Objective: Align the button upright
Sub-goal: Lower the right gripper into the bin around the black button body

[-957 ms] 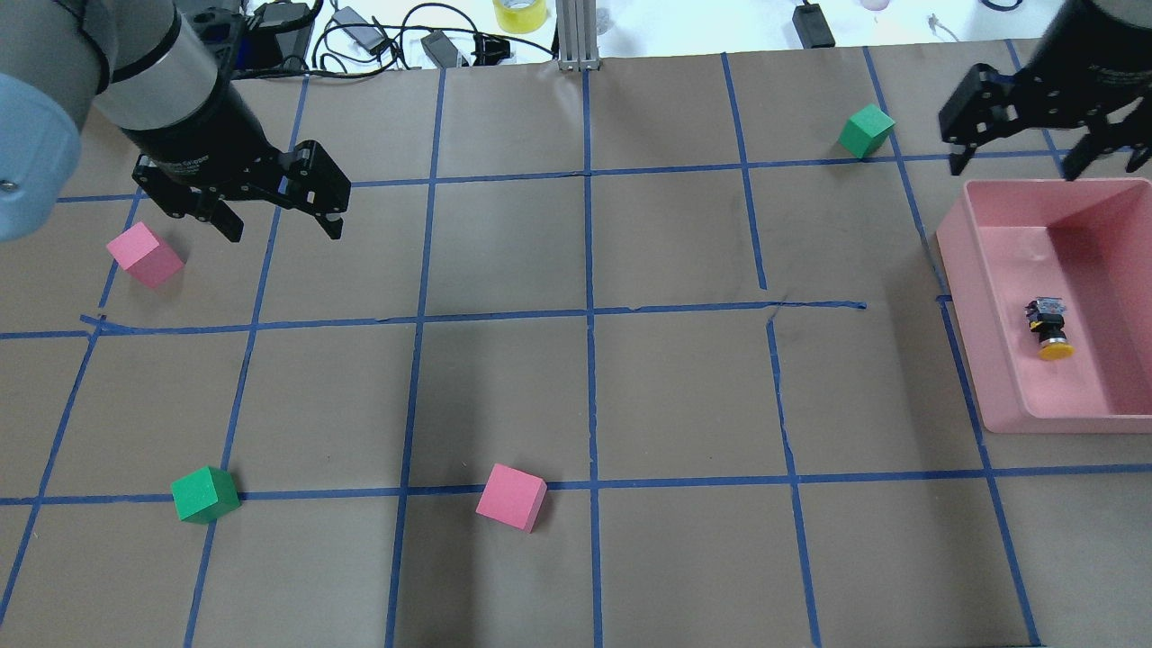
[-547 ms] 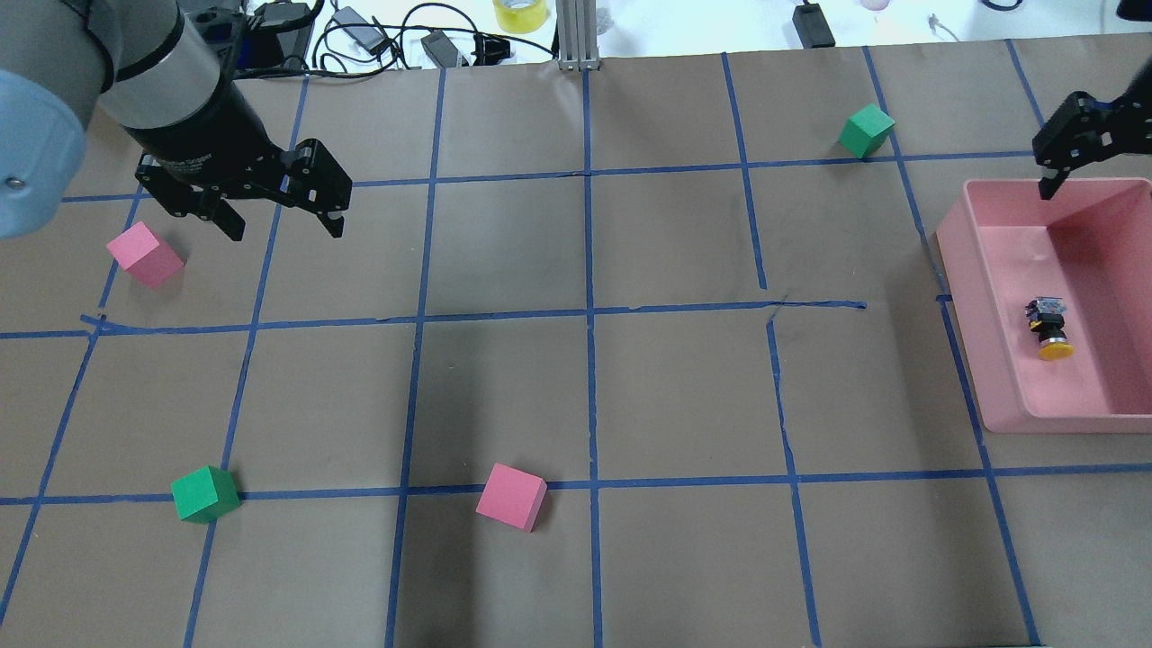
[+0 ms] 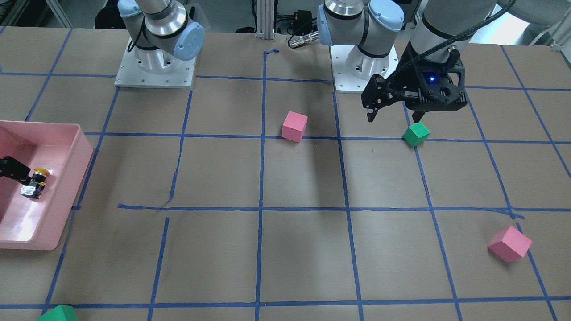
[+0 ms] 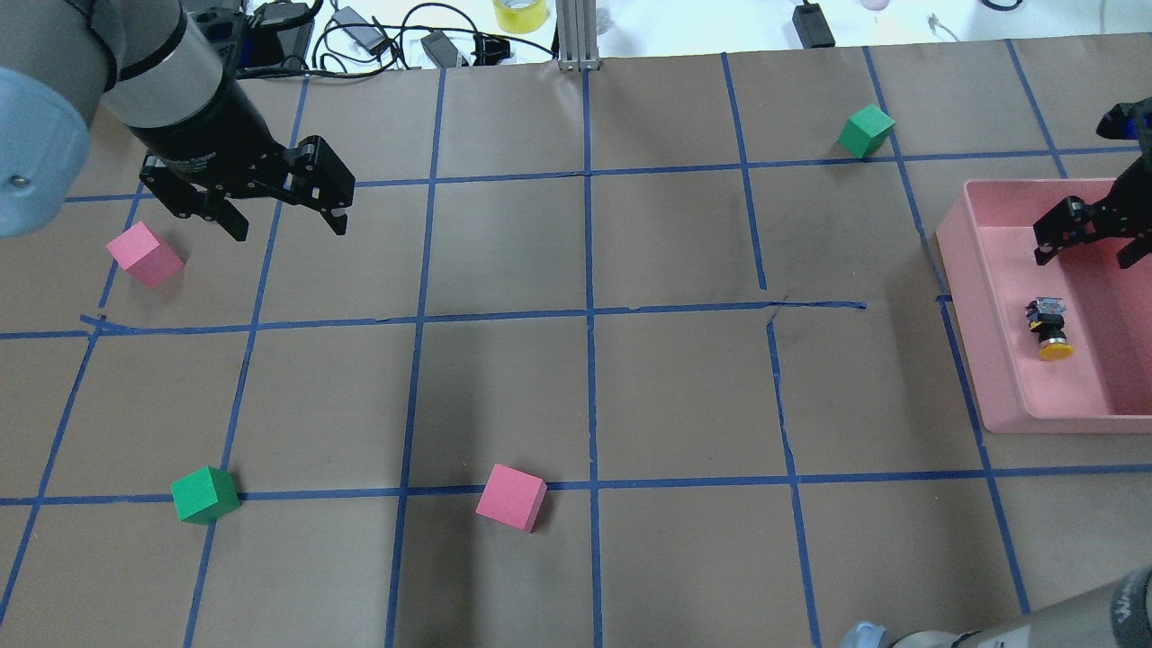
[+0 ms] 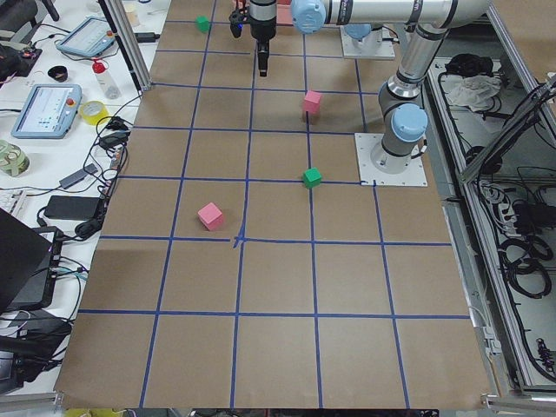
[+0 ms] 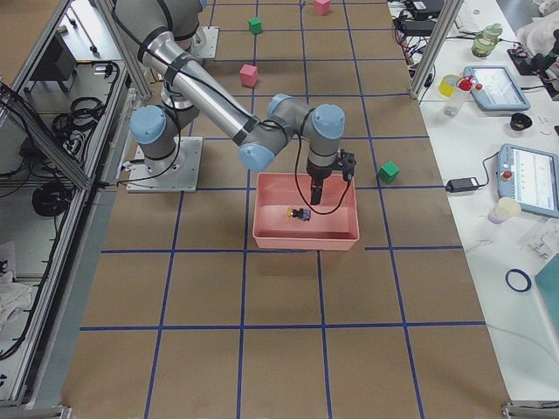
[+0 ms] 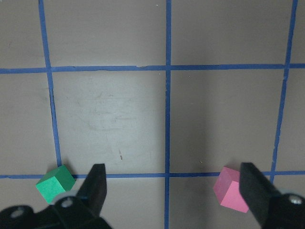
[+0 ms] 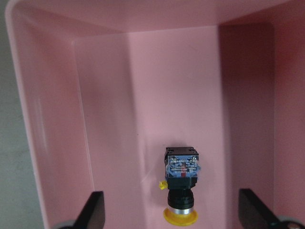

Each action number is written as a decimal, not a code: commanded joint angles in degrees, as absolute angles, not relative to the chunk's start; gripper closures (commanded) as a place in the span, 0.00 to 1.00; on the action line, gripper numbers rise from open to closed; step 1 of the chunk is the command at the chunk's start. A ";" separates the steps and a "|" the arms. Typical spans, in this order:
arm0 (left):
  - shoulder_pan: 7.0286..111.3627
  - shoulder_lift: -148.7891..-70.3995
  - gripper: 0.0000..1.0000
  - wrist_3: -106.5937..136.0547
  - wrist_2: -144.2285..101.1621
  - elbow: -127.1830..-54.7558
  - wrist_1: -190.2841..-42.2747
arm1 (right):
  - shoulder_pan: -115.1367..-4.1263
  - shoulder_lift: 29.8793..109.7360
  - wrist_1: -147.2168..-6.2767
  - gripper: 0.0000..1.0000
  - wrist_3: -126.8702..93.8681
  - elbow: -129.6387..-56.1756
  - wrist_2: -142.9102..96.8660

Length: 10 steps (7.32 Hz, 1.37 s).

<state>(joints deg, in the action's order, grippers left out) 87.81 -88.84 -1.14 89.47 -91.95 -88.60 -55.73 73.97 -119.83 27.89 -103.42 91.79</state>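
The black middle (image 3: 37, 182) (image 8: 182, 183) of the button, between its yellow cap and grey-blue base, is the next place for my right gripper to close.
The button (image 4: 1048, 328) lies on its side in the pink bin (image 4: 954, 261), yellow cap toward the robot, grey-blue base toward the far side. It also shows in the front view (image 3: 35, 183) and the right wrist view (image 8: 181, 186). My right gripper (image 4: 1084, 247) is open and empty, over the bin just beyond the button. In the right wrist view its fingers (image 8: 93, 212) stand apart on either side of the button without touching it. My left gripper (image 4: 286, 229) is open and empty above the table at the far left.
Near the left gripper are a pink cube (image 4: 144, 255) and, seen by its wrist camera, a green cube (image 7: 55, 183). Another pink cube (image 4: 511, 497) and green cube (image 4: 205, 494) sit near the front. A green cube (image 4: 867, 130) lies beyond the bin. Cables line the far edge.
My right gripper has moved from beyond the bin's far wall toward the robot and down into the bin, closer to the button. The left gripper has barely moved.
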 commanded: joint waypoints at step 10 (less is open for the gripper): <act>87.89 -88.16 0.00 -1.84 89.21 -91.93 -87.98 | -55.46 68.55 -127.53 0.00 33.66 -105.99 91.67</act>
<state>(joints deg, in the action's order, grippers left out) 87.89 -88.42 -1.64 89.36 -92.00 -88.21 -55.46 68.59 -127.42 33.66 -105.74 91.63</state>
